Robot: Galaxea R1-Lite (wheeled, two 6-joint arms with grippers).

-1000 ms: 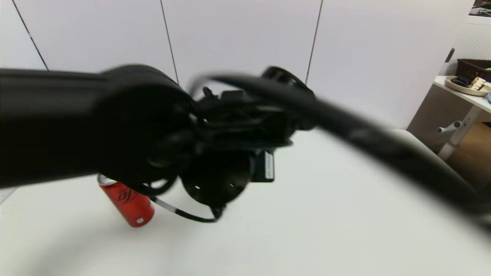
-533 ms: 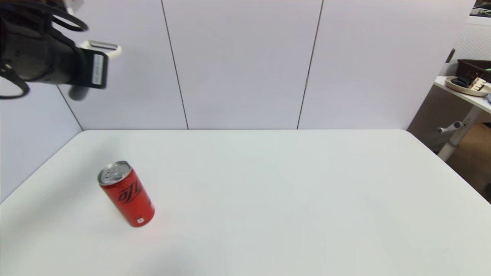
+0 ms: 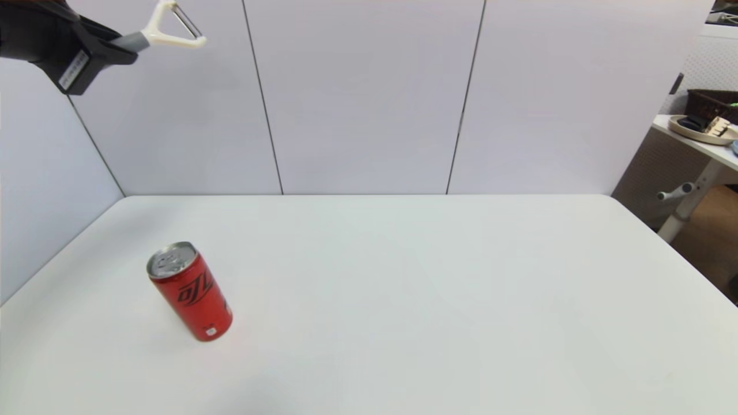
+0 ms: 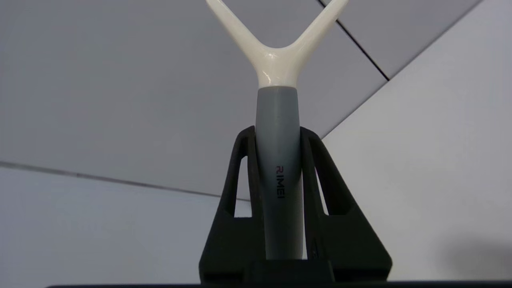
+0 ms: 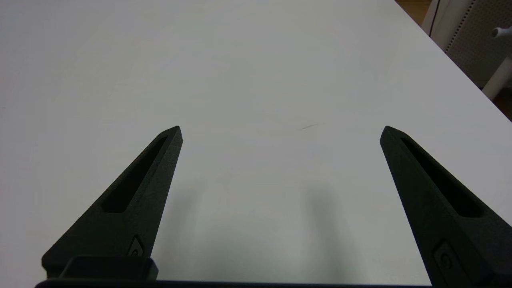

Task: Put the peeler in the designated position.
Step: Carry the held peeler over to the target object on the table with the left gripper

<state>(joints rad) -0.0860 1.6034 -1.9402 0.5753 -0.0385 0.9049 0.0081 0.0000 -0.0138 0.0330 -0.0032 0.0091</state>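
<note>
Next, my left gripper lets go of the peeler on the white table [image 3: 216, 271] close behind the red can. The peeler is held well above the table now.
High at the upper left of the head view, my left gripper [image 3: 112, 49] is shut on the peeler [image 3: 164, 31], well above the white table [image 3: 403, 276]. Its grey handle sits between the black fingers and the cream forked head with the metal blade sticks out to the right. The left wrist view shows the peeler [image 4: 278, 120] clamped by my left gripper [image 4: 278, 134], with grey wall panels behind it. My right gripper [image 5: 280, 130] is open over bare tabletop near the table's right edge; it is out of the head view. The designated position carries no visible mark.
A red can [image 3: 190, 291] stands upright on the table's left part. Grey wall panels close off the back and left sides. Beyond the table's right edge stands another desk [image 3: 700, 144] with a tray of items.
The left arm, which filled the middle of the head view a second ago, has swung up to the upper left with the peeler. The peeler head now points right and upward.
</note>
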